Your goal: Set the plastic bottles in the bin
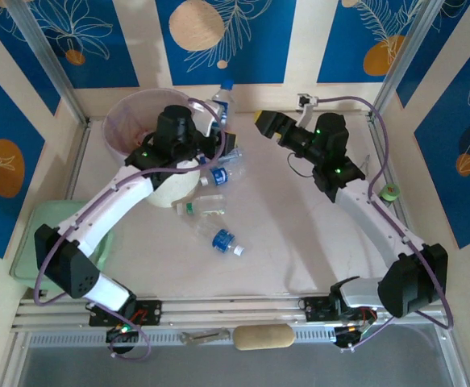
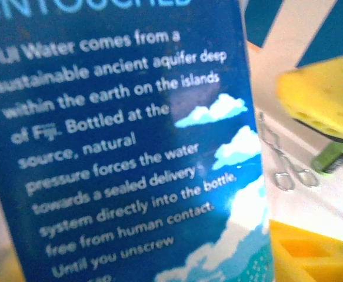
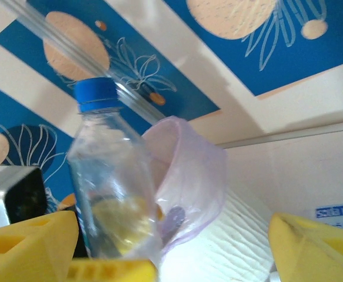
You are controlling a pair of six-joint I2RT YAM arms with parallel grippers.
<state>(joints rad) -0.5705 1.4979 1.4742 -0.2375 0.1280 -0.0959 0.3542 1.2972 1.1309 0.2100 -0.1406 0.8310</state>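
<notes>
Next, I let the bottle go from my left gripper inside the bin (image 1: 179,131), by the liner closest to the loose bottles.
A clear plastic bottle (image 1: 222,98) with a blue cap and blue label stands upright in the air beside the rim of the bin (image 1: 130,113), a white bucket with a lilac liner. My left gripper (image 1: 209,129) is shut on this bottle, and in the left wrist view its label (image 2: 118,141) sits close between my yellow fingers (image 2: 312,252). My right gripper (image 1: 265,122) stands open just right of it, touching nothing. In the right wrist view the same bottle (image 3: 109,176) rises in front of the bin (image 3: 195,176). Four more bottles (image 1: 220,174) (image 1: 202,210) (image 1: 225,240) lie on the table.
A pale green tray (image 1: 33,234) sits at the left edge under my left arm. A tan roll (image 1: 263,337) lies on the front rail. A green cylinder (image 1: 390,192) is at the right wall. A metal clip (image 2: 283,167) lies on the table.
</notes>
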